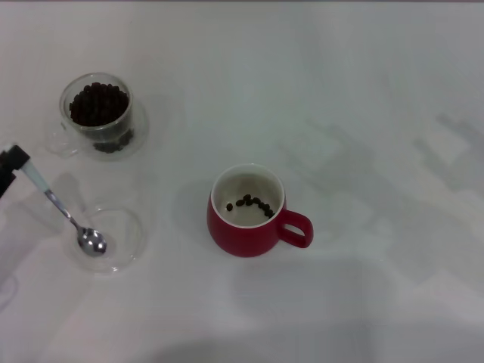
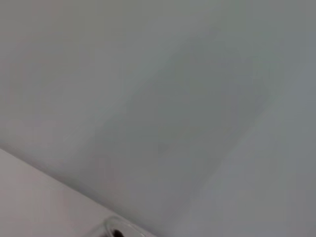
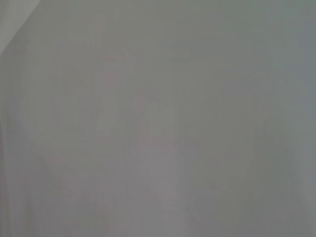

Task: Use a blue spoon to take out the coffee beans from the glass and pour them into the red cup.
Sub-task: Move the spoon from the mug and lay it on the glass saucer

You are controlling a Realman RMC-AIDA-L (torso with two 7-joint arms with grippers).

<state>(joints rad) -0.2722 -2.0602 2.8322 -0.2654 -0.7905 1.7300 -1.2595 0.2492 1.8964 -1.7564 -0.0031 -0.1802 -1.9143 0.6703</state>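
Observation:
I will release the blue spoon from my left gripper in the flat clear dish (image 1: 116,224), handle toward the glass.
The glass (image 1: 97,113) with a heap of coffee beans (image 1: 98,103) stands at the far left of the table. The red cup (image 1: 248,212) stands in the middle with its handle to the right, and several beans (image 1: 252,204) lie inside it. My left gripper (image 1: 11,165) is at the left edge, shut on the pale handle end of the spoon (image 1: 64,214). The spoon slants down and its metal bowl (image 1: 92,242) rests empty in a flat clear dish (image 1: 128,238). The right gripper is out of view.
The white table (image 1: 363,113) fills the rest of the head view, and a plain grey wall beyond it fills most of both wrist views. A bit of clear glass rim (image 2: 111,228) shows at the edge of the left wrist view. The dish lies between the glass and the table's near edge, left of the cup.

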